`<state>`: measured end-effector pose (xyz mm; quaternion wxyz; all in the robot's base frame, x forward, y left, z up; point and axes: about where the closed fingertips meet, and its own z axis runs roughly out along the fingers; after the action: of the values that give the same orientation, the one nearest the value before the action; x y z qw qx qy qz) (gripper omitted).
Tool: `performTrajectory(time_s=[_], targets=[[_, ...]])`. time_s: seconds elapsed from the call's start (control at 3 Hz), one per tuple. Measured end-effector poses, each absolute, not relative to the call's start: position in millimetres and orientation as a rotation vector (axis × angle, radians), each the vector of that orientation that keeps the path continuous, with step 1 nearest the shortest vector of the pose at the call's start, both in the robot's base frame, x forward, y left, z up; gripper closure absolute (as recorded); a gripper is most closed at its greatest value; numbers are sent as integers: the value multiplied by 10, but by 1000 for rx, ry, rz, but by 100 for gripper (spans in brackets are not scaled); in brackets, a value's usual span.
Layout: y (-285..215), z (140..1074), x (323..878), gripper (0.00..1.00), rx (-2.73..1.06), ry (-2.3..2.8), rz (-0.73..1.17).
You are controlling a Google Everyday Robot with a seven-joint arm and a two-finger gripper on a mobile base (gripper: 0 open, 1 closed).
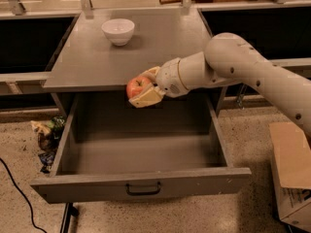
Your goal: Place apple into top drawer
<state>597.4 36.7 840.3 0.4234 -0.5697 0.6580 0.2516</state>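
Note:
My gripper is going to let go of the apple on the middle of the top drawer's grey bottom (143, 142), behind the dark handle. The apple now hangs high above that spot.
The apple (136, 86) is red-orange and round, held in my gripper (144, 88), which is shut on it. The gripper's cream fingers (146, 96) wrap it from the right and below. Apple and gripper hang in the air past the front edge of the grey cabinet top (97, 67), high above the middle of the top drawer (141, 154). The drawer is pulled fully out, grey inside, with nothing in it, and has a dark curved handle (143, 189) on its front panel. My white arm (243, 67) reaches in from the right.
A white bowl (118, 31) stands at the back left of the cabinet top. A cardboard box (291, 171) sits on the floor at the right. Crumpled wrappers (46, 135) and a black cable (17, 191) lie on the floor at the left.

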Motion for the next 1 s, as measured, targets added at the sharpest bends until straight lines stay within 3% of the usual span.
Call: performTrajectory(time_s=[1.0], targets=[[398,7137,5596,100,-1422,1767,628]])
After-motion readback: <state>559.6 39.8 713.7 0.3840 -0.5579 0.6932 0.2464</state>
